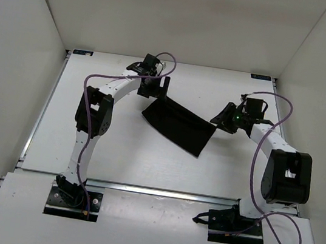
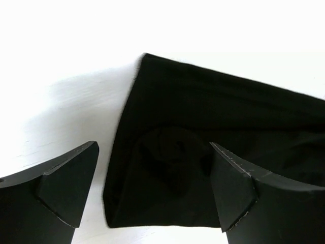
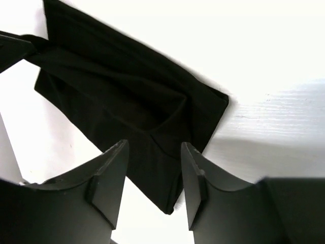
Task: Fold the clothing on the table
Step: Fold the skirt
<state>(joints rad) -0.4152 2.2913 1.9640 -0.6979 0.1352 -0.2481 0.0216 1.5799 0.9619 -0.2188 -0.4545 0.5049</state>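
Note:
The black clothing lies at a slant with one end too far back, so I will pinch the clothing's near edge (image 1: 151, 123) with my left gripper and pull it straight before folding further.
The black clothing (image 1: 177, 126) lies folded into a slanted strip in the middle of the white table (image 1: 114, 158). My left gripper (image 1: 158, 89) hovers at its far-left end. In the left wrist view, that gripper (image 2: 153, 152) is wide open, and the clothing (image 2: 213, 117) lies flat beneath the gap with nothing gripped. My right gripper (image 1: 220, 119) is at the strip's right end. Its fingers stand apart in the right wrist view (image 3: 154, 147), and a corner of the clothing (image 3: 117, 86) rests on the table below them, not pinched.
Metal rails (image 1: 141, 187) run along the table's near edge, and white walls (image 1: 29, 28) enclose the left, right and back. Black corner marks (image 1: 82, 52) sit at the far corners. Purple cables (image 1: 263, 149) loop off both arms.

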